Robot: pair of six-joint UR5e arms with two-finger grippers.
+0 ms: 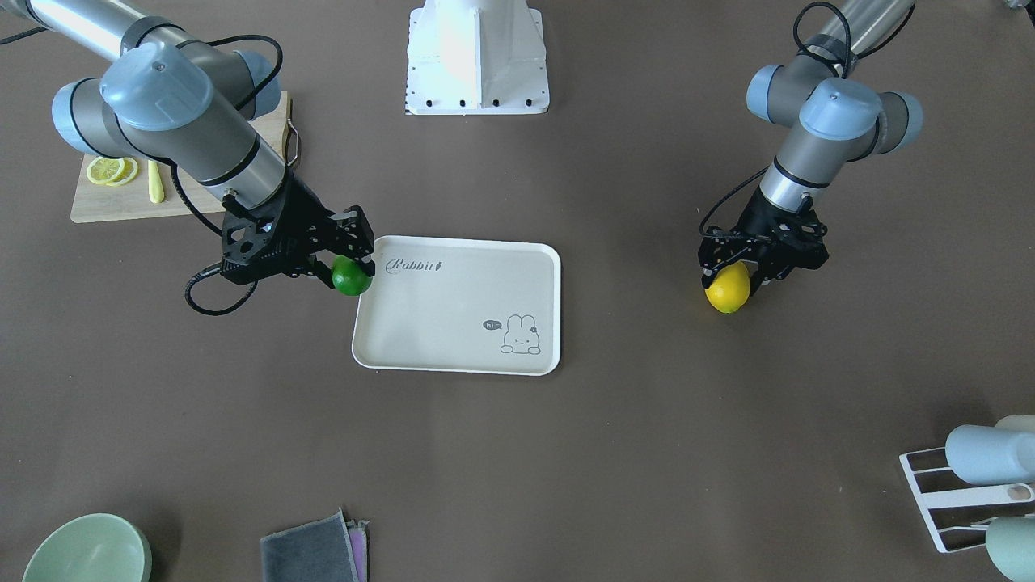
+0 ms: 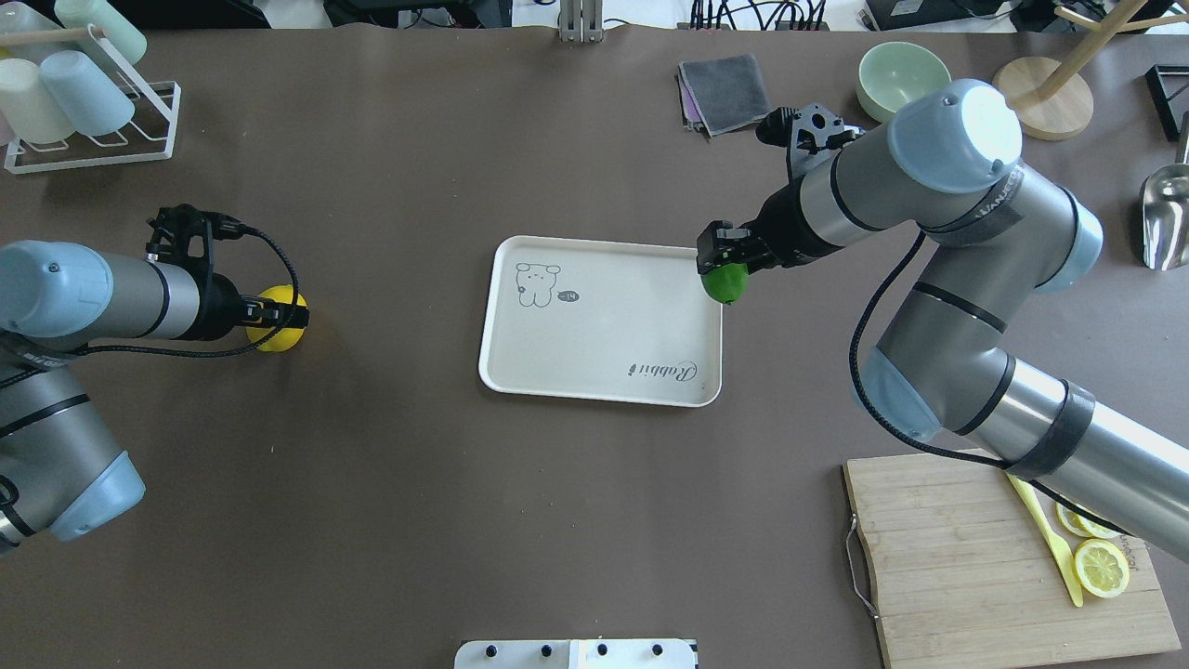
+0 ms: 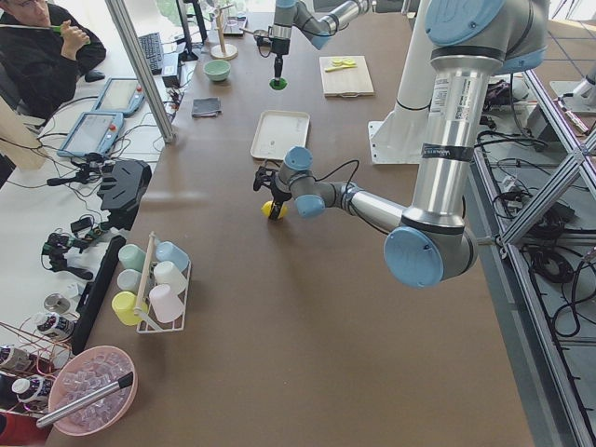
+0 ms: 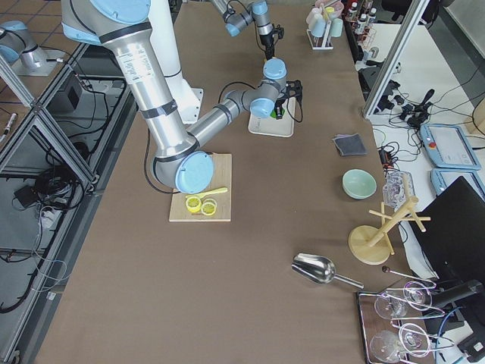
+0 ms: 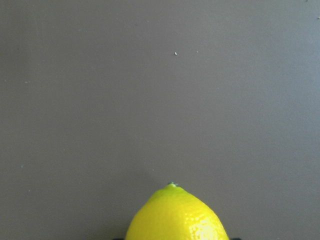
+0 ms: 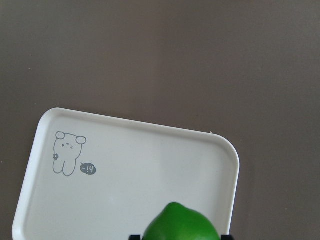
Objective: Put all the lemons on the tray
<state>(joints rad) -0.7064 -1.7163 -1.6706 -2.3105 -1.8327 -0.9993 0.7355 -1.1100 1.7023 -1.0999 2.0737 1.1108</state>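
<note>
Next, my left gripper lets go of the yellow lemon onto the cream tray, at a spot just off the rabbit drawing's ears (image 1: 516,284).
The cream tray (image 1: 453,323) (image 2: 594,344) with the "Rabbit" script lies mid-table and holds nothing. My right gripper (image 1: 349,267) (image 2: 725,269) is shut on the green lemon (image 1: 351,277) (image 2: 725,282) and holds it over the tray's edge on my right side; the right wrist view shows the lemon (image 6: 181,224) above the tray (image 6: 150,165). My left gripper (image 1: 740,275) (image 2: 274,311) is shut on the yellow lemon (image 1: 728,288) (image 2: 279,321) far to the tray's left, low over the table; the lemon's tip shows in the left wrist view (image 5: 176,216).
A wooden cutting board (image 2: 966,576) with lemon slices (image 2: 1101,568) and a yellow knife lies at the near right. A green bowl (image 2: 903,78), a grey cloth (image 2: 725,91), a wooden stand (image 2: 1045,93) and a metal scoop (image 2: 1166,218) stand far right. A cup rack (image 2: 74,93) stands far left.
</note>
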